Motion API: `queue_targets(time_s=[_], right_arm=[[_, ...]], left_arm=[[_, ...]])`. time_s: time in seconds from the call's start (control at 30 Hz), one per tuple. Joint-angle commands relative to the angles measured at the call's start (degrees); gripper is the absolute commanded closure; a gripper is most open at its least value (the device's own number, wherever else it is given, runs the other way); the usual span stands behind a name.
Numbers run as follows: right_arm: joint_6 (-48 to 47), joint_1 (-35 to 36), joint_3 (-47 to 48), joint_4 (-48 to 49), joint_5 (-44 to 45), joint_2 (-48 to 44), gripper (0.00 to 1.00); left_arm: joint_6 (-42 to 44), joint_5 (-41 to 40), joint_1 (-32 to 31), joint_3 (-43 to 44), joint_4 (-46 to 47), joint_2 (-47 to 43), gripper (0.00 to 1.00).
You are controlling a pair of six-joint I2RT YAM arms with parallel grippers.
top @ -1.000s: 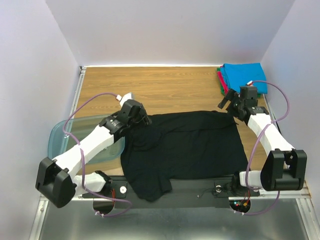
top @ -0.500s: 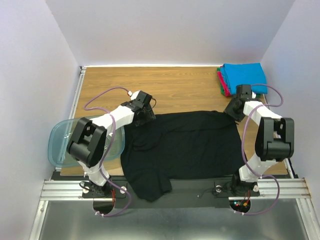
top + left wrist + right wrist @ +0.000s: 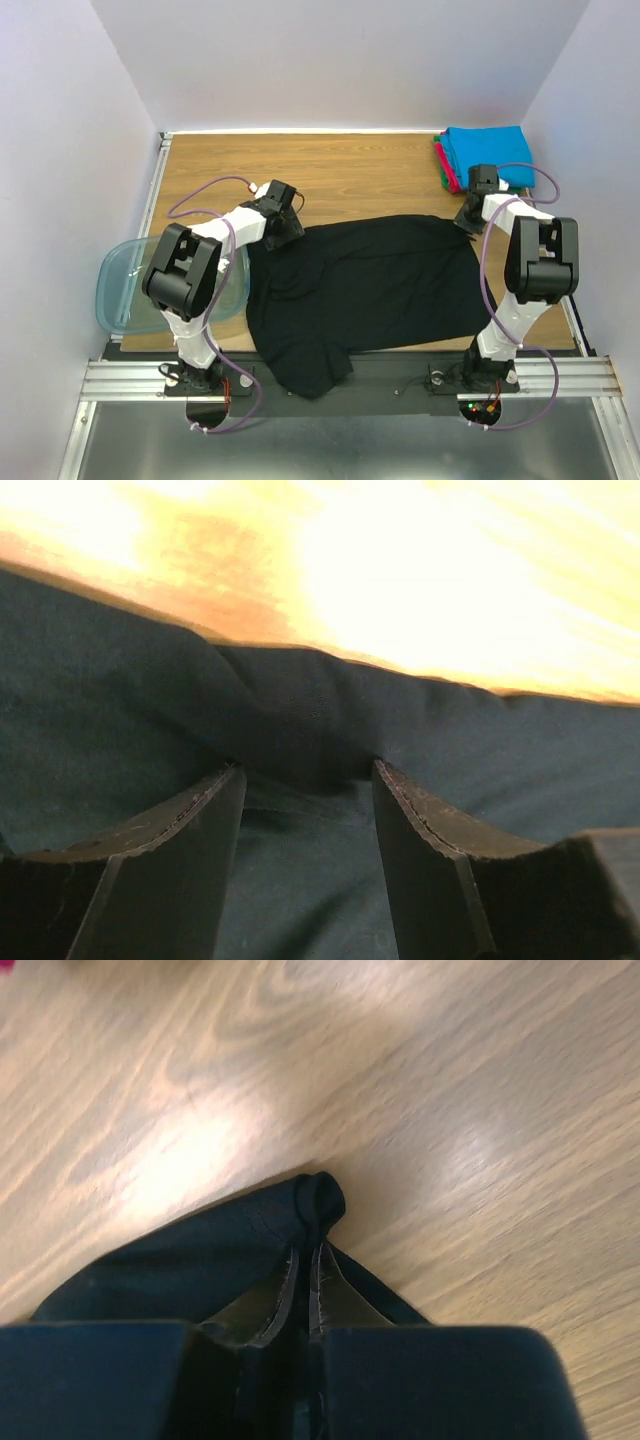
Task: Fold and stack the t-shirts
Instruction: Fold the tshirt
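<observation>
The black t-shirt's near end hangs over the front bar, so my right gripper will retake the t-shirt's far corner (image 3: 320, 1200) and pull the t-shirt farther in before folding.
The large black t-shirt (image 3: 365, 285) lies spread on the wooden table, its near left sleeve hanging over the front rail. My left gripper (image 3: 290, 228) is down on its far left corner. In the left wrist view the fingers (image 3: 308, 770) stand apart, with flat black cloth (image 3: 300, 690) between them and a raised fold at their tips. My right gripper (image 3: 466, 218) is at the far right corner. In the right wrist view it (image 3: 308, 1245) is shut on a rolled bit of the black hem (image 3: 322, 1197). Folded blue (image 3: 490, 150), red-pink (image 3: 440, 160) and green (image 3: 447, 180) t-shirts are stacked at the far right.
A translucent blue-green plastic tub (image 3: 120, 290) sits at the table's left edge, beside the left arm. White walls close in the table on three sides. Bare wood (image 3: 340, 175) stretches beyond the black shirt.
My right gripper came down onto the shirt's far right corner and shut on it. The left arm reached forward to the far left corner. The shirt's far edge has shifted slightly.
</observation>
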Motion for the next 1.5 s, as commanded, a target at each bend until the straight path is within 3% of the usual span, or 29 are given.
queue_targets(time_s=[0.0, 0.13, 0.23, 0.37, 0.4, 0.5, 0.6, 0.73, 0.83, 1.17, 1.43, 1.47], right_arm=[[-2.89, -0.39, 3.1, 1.04, 6.48, 1.6, 1.0], [-6.14, -0.82, 5.38, 1.04, 11.81, 0.37, 0.94], [-6.77, -2.23, 6.44, 0.95, 15.26, -0.08, 0.73], [-7.29, -4.6, 7.76, 0.69, 16.5, 0.19, 0.67], [-7.38, -4.78, 8.02, 0.68, 16.06, 0.1, 0.51], [-7.82, -4.96, 8.46, 0.51, 11.68, -1.04, 0.31], [-7.47, -4.96, 7.15, 0.6, 2.64, -4.45, 0.31], [-8.7, -4.61, 4.17, 2.0, -20.43, -8.86, 0.31], [-8.61, -3.56, 1.09, 4.72, -24.98, -10.44, 0.36], [-9.49, -2.67, 1.07, 5.87, -23.15, -1.24, 0.51], [-8.44, -2.76, 3.71, 5.87, -8.57, 6.07, 0.59], [-8.35, -2.76, 4.94, 5.7, -3.59, 6.51, 0.59]], left_arm=[[1.08, -0.73, 1.01, 1.88, 0.58, 2.1, 0.35], [1.43, -1.25, 1.54, 3.28, 0.14, 4.3, 0.36], [1.52, -1.43, 2.07, 4.25, 0.22, 5.97, 0.36], [2.57, -0.99, 3.03, 7.23, -0.22, 8.17, 0.36], [3.18, -0.81, 3.04, 8.2, -0.22, 9.13, 0.36], [5.03, 0.07, 3.04, 12.76, -1.53, 10.98, 0.36], [5.91, 0.59, 3.04, 16.37, -2.5, 12.12, 0.36], [5.65, 0.42, 3.04, 16.38, -2.06, 11.69, 0.36], [5.39, 0.59, 3.04, 16.12, -2.15, 11.69, 0.36], [5.56, 0.15, 3.48, 16.82, -2.15, 12.57, 0.36], [5.74, 0.33, 6.2, 16.65, -2.15, 13.53, 0.36], [6.0, 0.33, 6.37, 16.38, -2.15, 13.53, 0.36]])
